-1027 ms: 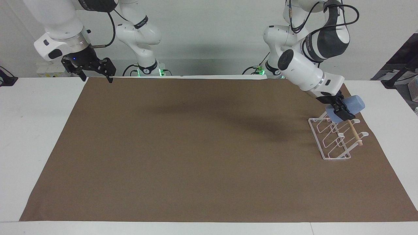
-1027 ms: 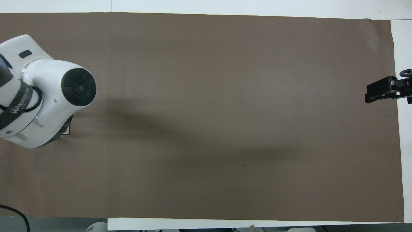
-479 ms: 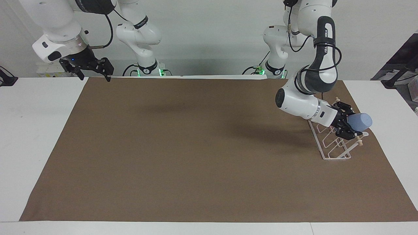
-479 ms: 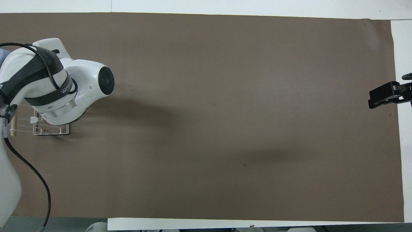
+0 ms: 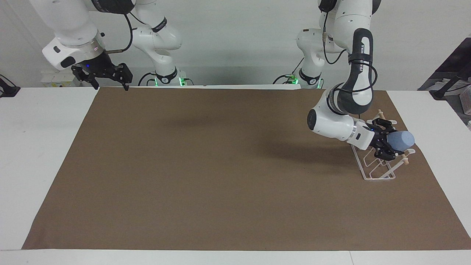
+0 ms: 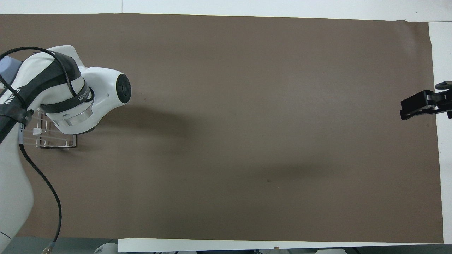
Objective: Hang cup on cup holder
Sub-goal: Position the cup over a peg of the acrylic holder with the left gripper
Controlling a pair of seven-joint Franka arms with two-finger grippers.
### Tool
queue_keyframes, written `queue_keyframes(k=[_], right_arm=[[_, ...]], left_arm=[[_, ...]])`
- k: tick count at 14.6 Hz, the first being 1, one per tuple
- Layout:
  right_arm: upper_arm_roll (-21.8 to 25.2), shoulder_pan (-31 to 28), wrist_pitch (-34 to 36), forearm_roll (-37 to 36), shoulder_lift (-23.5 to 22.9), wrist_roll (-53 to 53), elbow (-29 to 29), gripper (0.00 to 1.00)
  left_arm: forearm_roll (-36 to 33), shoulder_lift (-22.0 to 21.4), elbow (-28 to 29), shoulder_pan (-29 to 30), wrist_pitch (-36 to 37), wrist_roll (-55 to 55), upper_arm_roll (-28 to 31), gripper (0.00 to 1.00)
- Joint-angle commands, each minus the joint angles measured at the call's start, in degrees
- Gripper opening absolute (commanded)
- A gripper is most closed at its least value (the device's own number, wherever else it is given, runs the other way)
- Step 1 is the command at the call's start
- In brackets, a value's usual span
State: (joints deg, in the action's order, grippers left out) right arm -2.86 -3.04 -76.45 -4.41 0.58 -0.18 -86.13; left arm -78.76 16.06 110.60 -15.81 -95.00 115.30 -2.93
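Note:
My left gripper needs to release the light-blue cup on the white wire cup holder's end peg [image 6: 55, 87] under the arm.
The light-blue cup [image 5: 402, 140] lies tipped on its side in my left gripper [image 5: 387, 144], which is shut on it, its base pointing away from the arm. It is low over the prongs of the white wire cup holder [image 5: 379, 178] at the left arm's end of the table; I cannot tell whether they touch. In the overhead view the left arm covers most of the cup holder [image 6: 56, 145], only a sliver of the cup [image 6: 7, 66] shows, and the left gripper is hidden. My right gripper [image 5: 109, 78] waits open and empty, raised over the middle of the mat's edge at the right arm's end.
A brown mat [image 5: 220, 165] covers most of the white table [image 5: 36, 147]. The cup holder's thin wooden rod [image 5: 404, 159] sticks out under the cup. The right gripper [image 6: 420, 106] shows at the mat's edge in the overhead view.
My left arm has come down and swung the cup from above the cup holder to low over its prongs, tipping it flatter. The right gripper has shifted slightly.

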Motion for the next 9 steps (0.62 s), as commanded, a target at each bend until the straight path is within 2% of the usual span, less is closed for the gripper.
queue_keyframes(k=[1,5,9], right_arm=[[0.57,-0.21,0.77,-0.16,-0.14,-1.23,0.35,0.99],[0.49,-0.47,0.42,0.28,-0.14,-1.23,0.35,0.99],[0.57,-0.74,0.42,1.07,-0.14,-1.14,0.43,0.99]], left_arm=[[-0.96,1.61,-1.44,-0.01,-1.05,1.23,0.03,0.5],[-0.96,1.87,-0.83,0.6,-3.51,1.33,0.03,0.5],[-1.66,4.07,-1.88,1.83,-4.66,1.33,0.12,0.5]])
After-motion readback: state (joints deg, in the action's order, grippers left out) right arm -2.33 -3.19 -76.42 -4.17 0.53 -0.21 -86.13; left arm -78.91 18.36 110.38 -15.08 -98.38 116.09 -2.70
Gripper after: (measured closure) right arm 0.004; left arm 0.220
